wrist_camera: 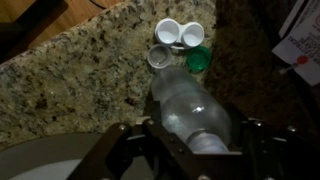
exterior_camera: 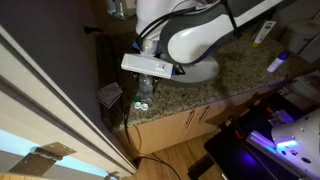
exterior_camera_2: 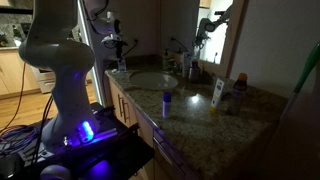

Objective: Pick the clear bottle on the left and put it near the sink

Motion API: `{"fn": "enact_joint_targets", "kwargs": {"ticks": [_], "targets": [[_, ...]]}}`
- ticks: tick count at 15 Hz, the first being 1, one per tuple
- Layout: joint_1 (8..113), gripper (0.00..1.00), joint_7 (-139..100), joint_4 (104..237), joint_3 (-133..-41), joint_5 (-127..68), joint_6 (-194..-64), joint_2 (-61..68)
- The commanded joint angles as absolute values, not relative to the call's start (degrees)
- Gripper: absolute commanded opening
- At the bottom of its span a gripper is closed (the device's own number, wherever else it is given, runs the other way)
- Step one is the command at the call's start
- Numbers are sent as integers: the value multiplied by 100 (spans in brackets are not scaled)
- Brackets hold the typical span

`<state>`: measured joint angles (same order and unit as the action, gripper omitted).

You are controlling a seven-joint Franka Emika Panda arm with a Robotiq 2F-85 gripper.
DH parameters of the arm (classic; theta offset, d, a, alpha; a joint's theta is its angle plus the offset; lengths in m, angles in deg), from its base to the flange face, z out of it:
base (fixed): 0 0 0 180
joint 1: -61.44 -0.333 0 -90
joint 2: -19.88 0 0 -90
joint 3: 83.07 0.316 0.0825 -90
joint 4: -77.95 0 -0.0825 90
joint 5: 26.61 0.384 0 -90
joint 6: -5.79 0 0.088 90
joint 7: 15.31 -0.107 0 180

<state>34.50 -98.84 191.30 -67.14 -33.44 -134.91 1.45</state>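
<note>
The robot's gripper will release the clear bottle on the granite counter (exterior_camera: 149, 91) (wrist_camera: 160, 93) between the small caps and the white sink.
In the wrist view my gripper (wrist_camera: 196, 142) is shut on the clear bottle (wrist_camera: 185, 100). It grips the bottle near its narrow end, and the wide end points away over the speckled granite counter (wrist_camera: 90, 70). The bottle's top is hidden between the fingers. A curved edge of the white sink (wrist_camera: 30, 170) shows at the bottom left, close to the gripper. In both exterior views the gripper (exterior_camera: 150, 82) (exterior_camera_2: 120, 64) hangs low over the counter beside the sink (exterior_camera_2: 150, 80). The bottle shows there under the gripper.
An open white contact lens case, a whitish cap (wrist_camera: 158, 57) and a green cap (wrist_camera: 199, 61) lie on the counter just beyond the bottle. A small blue-topped bottle (exterior_camera_2: 167, 103), a tall white bottle (exterior_camera_2: 216, 92) and another bottle (exterior_camera_2: 238, 92) stand further along. The counter edge (wrist_camera: 40, 45) runs at the upper left.
</note>
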Motion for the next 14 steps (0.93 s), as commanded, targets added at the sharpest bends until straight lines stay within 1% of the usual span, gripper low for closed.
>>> {"fn": "enact_joint_targets", "kwargs": {"ticks": [1,4,11,12,13,14], "targets": [[3257,38,-9897,19022,-6877,-3683,-13233,113],[3143,38,-10106,18972,-6994,-4071,-13049,125],[3268,38,-10156,19020,-6941,-3739,-13017,131],[3265,88,-10207,19024,-6952,-3726,-12996,155],[3254,89,-10290,19024,-6965,-3756,-12990,195],[3232,94,-10400,19018,-6994,-3827,-12978,225]]}}
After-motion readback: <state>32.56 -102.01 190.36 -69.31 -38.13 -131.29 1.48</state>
